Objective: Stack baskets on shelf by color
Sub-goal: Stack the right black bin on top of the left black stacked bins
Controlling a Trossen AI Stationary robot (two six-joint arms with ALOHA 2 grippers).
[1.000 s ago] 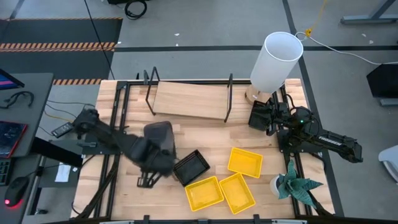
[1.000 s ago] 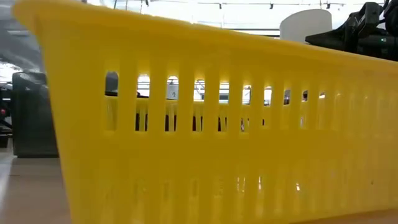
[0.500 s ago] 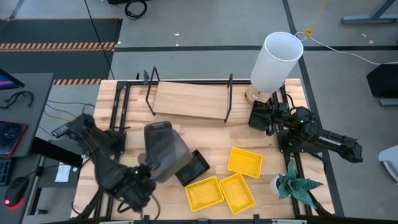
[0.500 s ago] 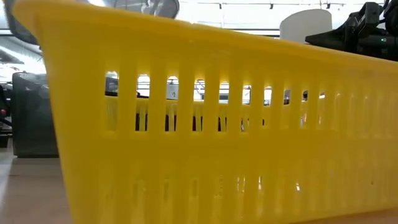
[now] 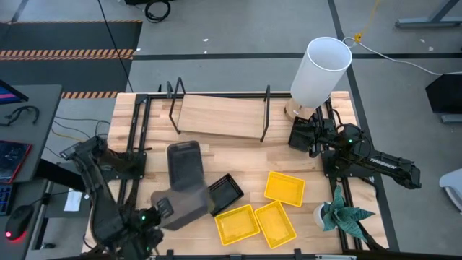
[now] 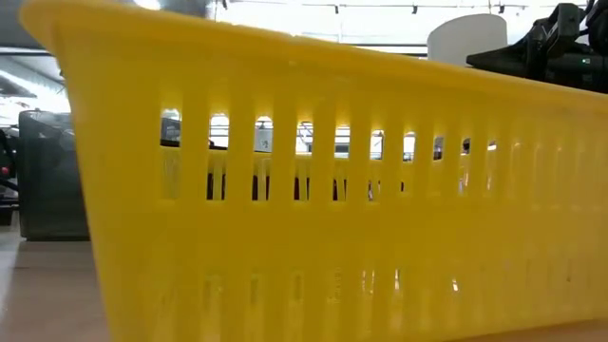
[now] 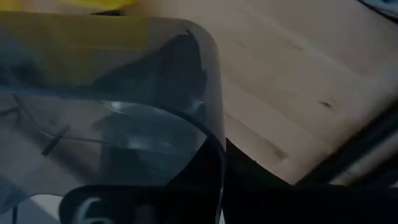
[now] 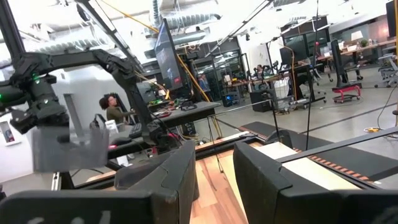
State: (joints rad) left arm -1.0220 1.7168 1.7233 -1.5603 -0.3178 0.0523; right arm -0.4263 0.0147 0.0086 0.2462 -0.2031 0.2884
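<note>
My left gripper sets the smoky grey basket next on the tabletop (image 5: 175, 217) in front of the second grey basket.
In the high view my left gripper (image 5: 160, 209) is up above the table's near left part, shut on a smoky grey basket (image 5: 186, 206). A second grey basket (image 5: 183, 159) lies flat on the tabletop just beyond it. A black slatted basket (image 5: 225, 192) rests beside them. Three yellow baskets (image 5: 284, 188) (image 5: 237, 224) (image 5: 275, 223) sit toward the near right. The light-wood shelf (image 5: 220, 115) with black wire ends stands at the far side. My right gripper (image 5: 297, 137) waits open at the far right. My left gripper holds the grey basket by its wall (image 7: 208, 134) at the end toward the table's left. The fingers come from above, pointing down. They show only as dark shapes through the smoky plastic, so the kind of hold cannot be told. The basket (image 8: 68, 148) hangs clear of the table below the gripper.
A white lamp (image 5: 321, 68) stands at the far right corner and a small potted plant (image 5: 343, 217) at the near right edge. A yellow basket wall (image 6: 332, 190) fills the low view. People sit at desks beyond the table (image 8: 111, 107).
My left gripper has moved toward the table's near edge and risen, carrying one grey basket with it. That basket has come up off the other grey one, which has stayed in place on the table.
</note>
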